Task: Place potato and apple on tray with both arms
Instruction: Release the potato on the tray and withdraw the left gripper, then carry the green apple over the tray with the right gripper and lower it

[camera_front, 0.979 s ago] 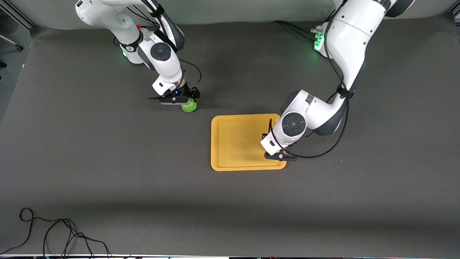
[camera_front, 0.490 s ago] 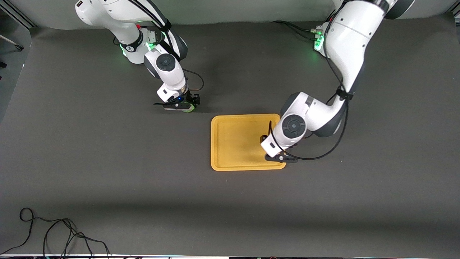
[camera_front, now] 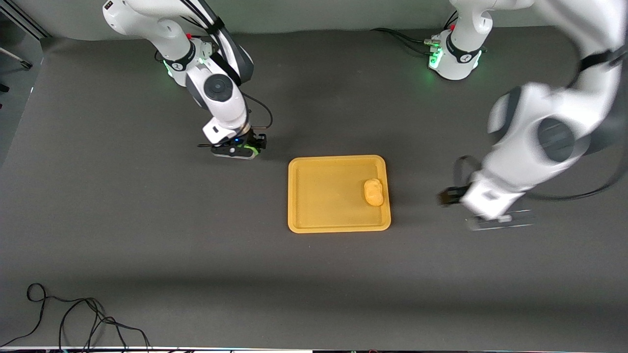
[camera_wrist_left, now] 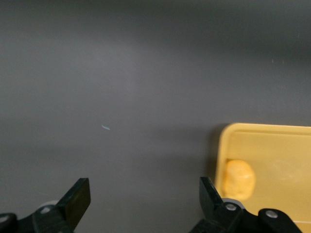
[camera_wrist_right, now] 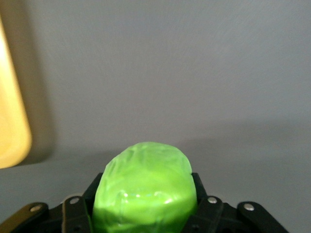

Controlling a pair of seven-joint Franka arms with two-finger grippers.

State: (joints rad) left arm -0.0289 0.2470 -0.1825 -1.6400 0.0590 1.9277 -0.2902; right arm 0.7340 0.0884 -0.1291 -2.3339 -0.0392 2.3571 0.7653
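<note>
I should use my right gripper to set the green cabbage free on the yellow-orange tray's middle (camera_front: 336, 194), next to the potato.
The potato (camera_front: 374, 191) lies on the yellow-orange tray (camera_front: 314, 223), near the rim at the left arm's end. It also shows in the left wrist view (camera_wrist_left: 239, 178) on the tray (camera_wrist_left: 277, 145). My left gripper (camera_front: 449, 197) is open and empty (camera_wrist_left: 144, 194), over bare table beside the tray toward the left arm's end. My right gripper (camera_front: 248, 146) is shut on the green cabbage (camera_front: 253, 145), low over the table, off the tray's corner at the right arm's end. The cabbage (camera_wrist_right: 146, 187) fills the right wrist view between the fingers, with the tray's rim (camera_wrist_right: 10, 131) at the edge.
A dark grey mat (camera_front: 147, 235) covers the table. A loose black cable (camera_front: 73, 314) lies at the corner nearest the camera at the right arm's end. The green-lit arm bases (camera_front: 454, 54) stand along the table's edge farthest from the camera.
My left gripper has let go of the potato on the tray and swung off toward the left arm's end. My right gripper came down over the cabbage, shut on it and shifted slightly.
</note>
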